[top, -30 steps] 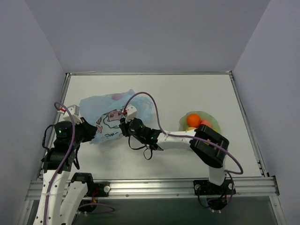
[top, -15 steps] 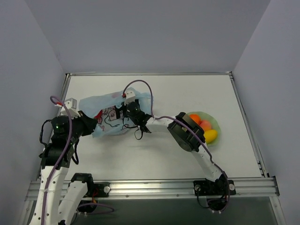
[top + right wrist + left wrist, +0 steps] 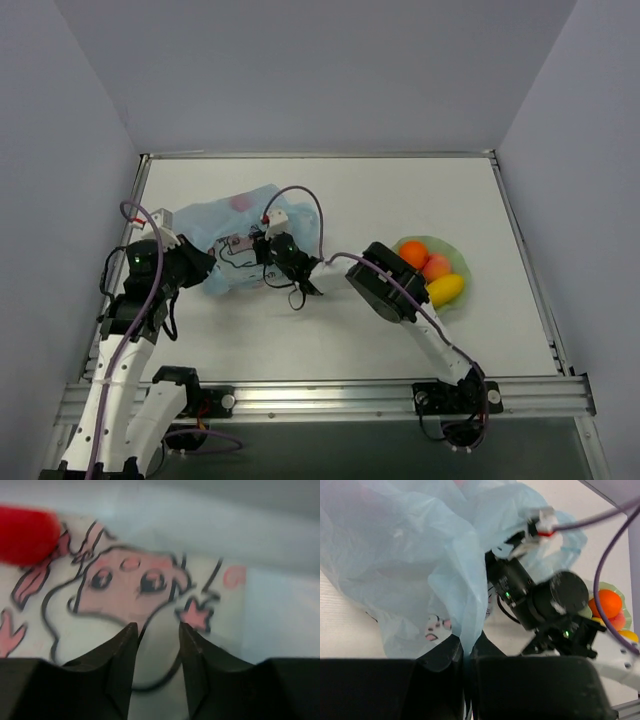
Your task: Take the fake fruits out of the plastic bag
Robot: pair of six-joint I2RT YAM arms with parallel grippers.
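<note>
The red fake fruit lies next to my right gripper's nearly shut fingers. I will open them wide, move over to the fruit and grip its middle (image 3: 20, 536).
The light-blue plastic bag (image 3: 215, 225) lies crumpled at the table's left. My left gripper (image 3: 203, 268) is shut on a fold of the bag's near edge, which shows pinched between its jaws in the left wrist view (image 3: 467, 647). My right gripper (image 3: 250, 252) reaches into the bag from the right. Its jaws (image 3: 156, 630) stand a little apart with nothing between them, over the bag's cartoon print (image 3: 130, 580). A red fake fruit (image 3: 25, 535) lies at the upper left of that view. A reddish spot (image 3: 240, 203) shows through the bag's far part.
A pale green dish (image 3: 458, 255) at the right holds an orange ball (image 3: 412, 254), a red-orange fruit (image 3: 437, 266) and a yellow one (image 3: 445, 290). The right arm's forearm (image 3: 385, 285) stretches across the middle. Grey walls close in the table.
My right gripper has moved down and deeper into the bag. My left gripper, still holding the bag's edge, has shifted a little right and farther away, and the bag has bunched up.
</note>
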